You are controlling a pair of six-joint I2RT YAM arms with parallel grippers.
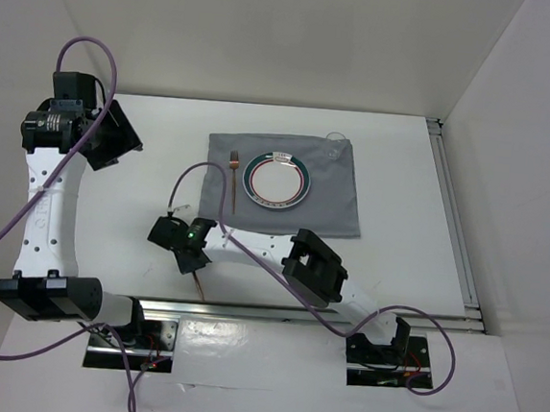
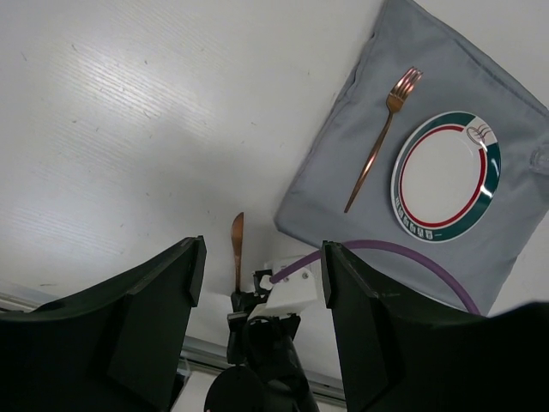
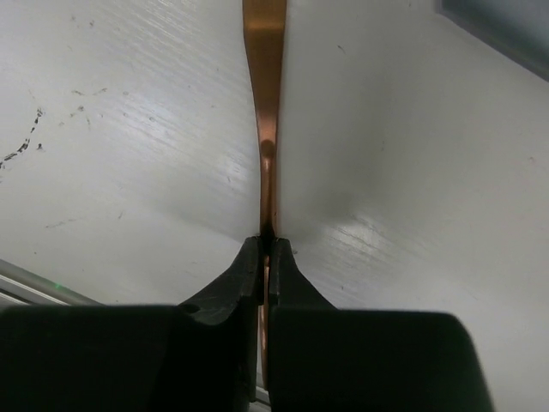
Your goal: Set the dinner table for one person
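Observation:
The robot's right gripper will let go of the copper knife on the grey cloth [image 1: 333, 192] beside the plate, across from the copper fork.
The white dinner table [image 1: 131, 203] holds a grey cloth [image 1: 338, 207] with a green-and-red-rimmed plate [image 1: 277, 180] on it. A copper fork [image 1: 232, 183] lies on the cloth left of the plate. My right gripper [image 1: 192, 255] is shut on a copper knife [image 1: 202, 284] over bare table, just off the cloth's near left corner. In the right wrist view the fingertips [image 3: 254, 262] pinch the knife [image 3: 264, 77]. My left gripper [image 1: 117, 139] is open, empty and raised at the far left. From above it sees the knife [image 2: 238, 245], fork [image 2: 377, 146] and plate [image 2: 446, 176].
A clear glass [image 1: 336, 139] stands at the cloth's far right corner. A metal rail [image 1: 457, 222] runs along the table's right edge and another [image 1: 266, 311] along the front. White panels wall the back and sides. A purple cable [image 1: 252, 252] trails along the right arm.

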